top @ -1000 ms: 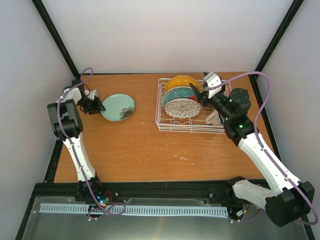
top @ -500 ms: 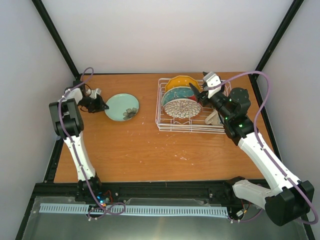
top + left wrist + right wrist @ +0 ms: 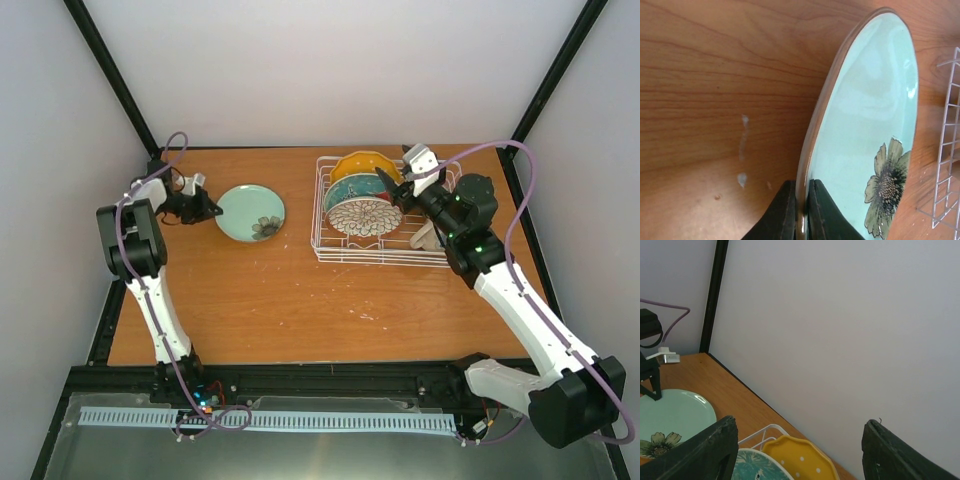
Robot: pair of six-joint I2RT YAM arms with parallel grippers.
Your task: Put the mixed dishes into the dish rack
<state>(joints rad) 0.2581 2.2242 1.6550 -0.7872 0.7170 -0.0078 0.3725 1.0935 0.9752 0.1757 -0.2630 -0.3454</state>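
Note:
Next, I let go of the pale green plate with my left gripper in the dish rack, upright against the front of the white floral plate (image 3: 373,224).
A shallow small pale green plate with a flower print is held tilted above the table left of the dish rack (image 3: 325,250). My left gripper (image 3: 212,211) is shut on its left rim. In the left wrist view the two dark fingers (image 3: 782,215) pinch the brown rim of the pale green plate. Three plates stand upright in the rack: orange-yellow scalloped (image 3: 362,163), red-and-teal (image 3: 352,188), white floral (image 3: 365,217). My right gripper (image 3: 398,172) hovers open above them, holding nothing. A cream mug (image 3: 428,238) shows partly behind the right arm.
The rack's wire side (image 3: 945,165) stands close to the pale green plate's far edge. In the right wrist view, wide-apart fingers (image 3: 710,450) frame the yellow plate (image 3: 800,460) and the back wall. Black frame posts rise at the table's back corners.
My left gripper has shut on the pale green plate's rim and carried it a little to the right in the air, toward the rack. The right arm has barely moved.

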